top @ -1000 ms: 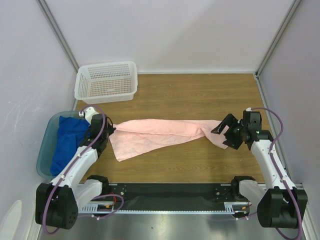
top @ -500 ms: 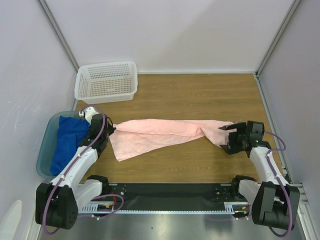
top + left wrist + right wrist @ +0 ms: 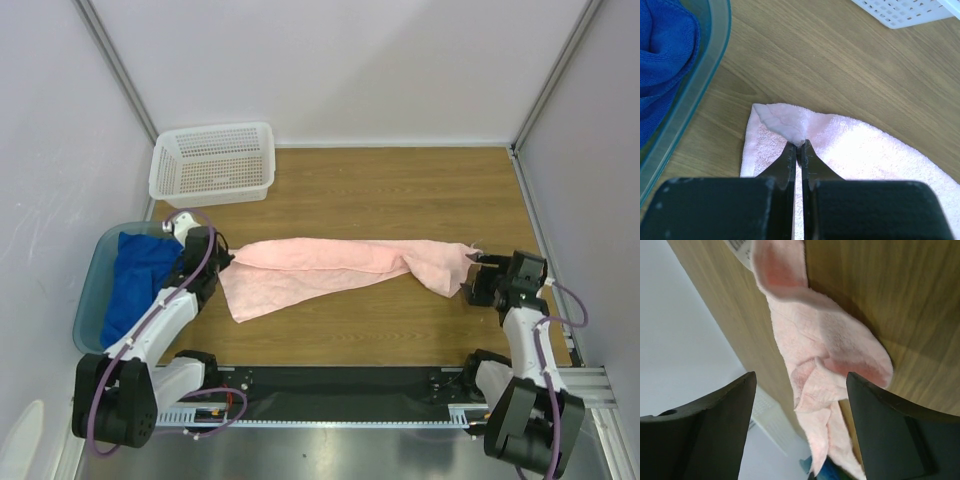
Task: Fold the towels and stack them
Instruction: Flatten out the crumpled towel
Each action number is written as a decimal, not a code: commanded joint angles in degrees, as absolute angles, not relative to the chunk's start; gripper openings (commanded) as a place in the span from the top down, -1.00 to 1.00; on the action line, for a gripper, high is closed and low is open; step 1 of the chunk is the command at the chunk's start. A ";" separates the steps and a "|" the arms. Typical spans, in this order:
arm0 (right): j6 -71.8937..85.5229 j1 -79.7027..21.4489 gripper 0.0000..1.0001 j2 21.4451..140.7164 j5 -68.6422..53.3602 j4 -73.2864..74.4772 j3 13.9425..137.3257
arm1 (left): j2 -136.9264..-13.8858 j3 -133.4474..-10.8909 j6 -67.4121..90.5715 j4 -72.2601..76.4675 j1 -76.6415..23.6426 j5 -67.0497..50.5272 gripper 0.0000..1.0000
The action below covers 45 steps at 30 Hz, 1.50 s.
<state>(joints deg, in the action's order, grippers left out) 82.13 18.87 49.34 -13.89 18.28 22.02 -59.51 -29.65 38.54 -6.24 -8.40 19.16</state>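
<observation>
The end of the pink towel is folded back and bunched next to my right gripper, so my right gripper needs to reach further in and pinch the folded flap (image 3: 437,268) before it lifts.
A pink towel (image 3: 330,265) lies stretched and rumpled across the wooden table, from left to right. My left gripper (image 3: 216,258) is shut on the towel's left corner (image 3: 799,142), pinching a small fold of it. My right gripper (image 3: 480,275) is open, just off the towel's right end; its fingers (image 3: 715,430) stand wide on either side of the bunched pink cloth (image 3: 825,370) without touching it. A blue towel (image 3: 135,275) lies in the teal bin (image 3: 92,290) at the left; it also shows in the left wrist view (image 3: 662,55).
A white perforated basket (image 3: 213,160) stands at the back left, its corner visible in the left wrist view (image 3: 905,10). The bin's rim (image 3: 700,85) is close to my left gripper. White walls enclose the table on three sides.
My right arm has swung right and toward the near side, from over the towel's right end to just past it, gripper still open. The left gripper has kept its hold.
</observation>
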 commanded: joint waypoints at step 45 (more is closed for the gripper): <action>46.85 4.40 -0.32 79.35 -12.22 15.21 38.93 | -57.57 -30.67 38.14 -6.94 -8.53 20.83 0.99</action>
